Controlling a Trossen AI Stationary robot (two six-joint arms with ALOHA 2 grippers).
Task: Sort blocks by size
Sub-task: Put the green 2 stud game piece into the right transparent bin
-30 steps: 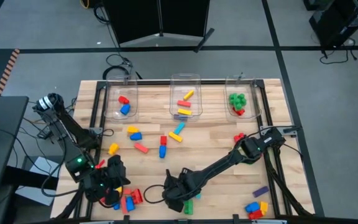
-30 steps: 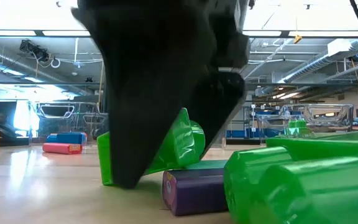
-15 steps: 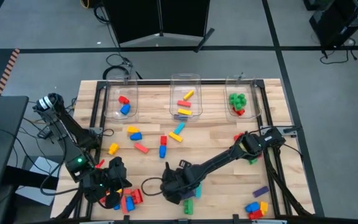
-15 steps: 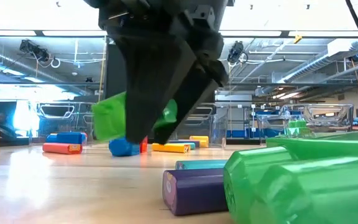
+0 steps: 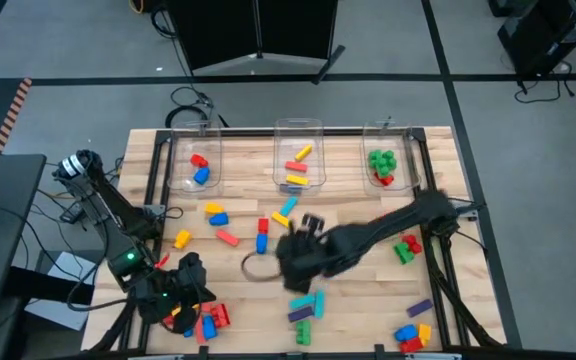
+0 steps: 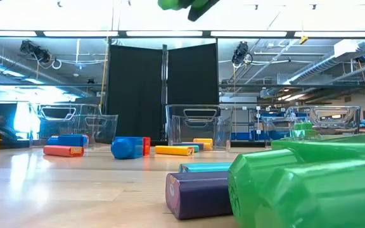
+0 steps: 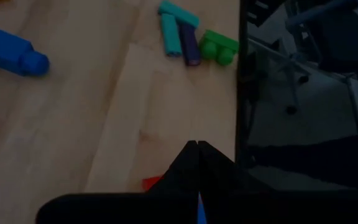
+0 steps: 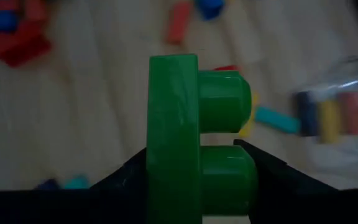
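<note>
Next, my right gripper releases the chunky green block at the far side of the green blocks (image 5: pixel 374 150) in their clear bin.
My right gripper (image 5: pixel 298 266) hangs above the table's middle, shut on a chunky green block (image 8: pixel 194 137), which also shows at the top of the low view (image 6: pixel 181 5). My left gripper (image 7: pixel 197 148) is shut over the near left corner (image 5: pixel 182 300), above red and blue blocks (image 5: pixel 208 320). More blocks lie loose on the wood: a cyan, purple and green group (image 5: pixel 304 310), a blue and red one (image 5: pixel 262 235), and a yellow and blue one (image 5: pixel 215 213). My right gripper pinches the green block between its two fingers: one finger (image 8: pixel 124 179) lies on the flat base (image 8: pixel 163 155), the other on the stud side (image 8: pixel 241 163). The fingers slant down from above. The block is lifted clear of the table.
Three clear bins stand along the far edge: left (image 5: pixel 196 150), middle (image 5: pixel 298 132) and right (image 5: pixel 386 135), each with blocks inside. More blocks lie at the right (image 5: pixel 404 248) and near right corner (image 5: pixel 413 335). A black frame borders the table.
My right gripper has taken hold of the green block that leaned on the purple one near the front edge. It has carried it up and toward the far edge, turning as it rose. The cyan, purple and green group stays on the table.
</note>
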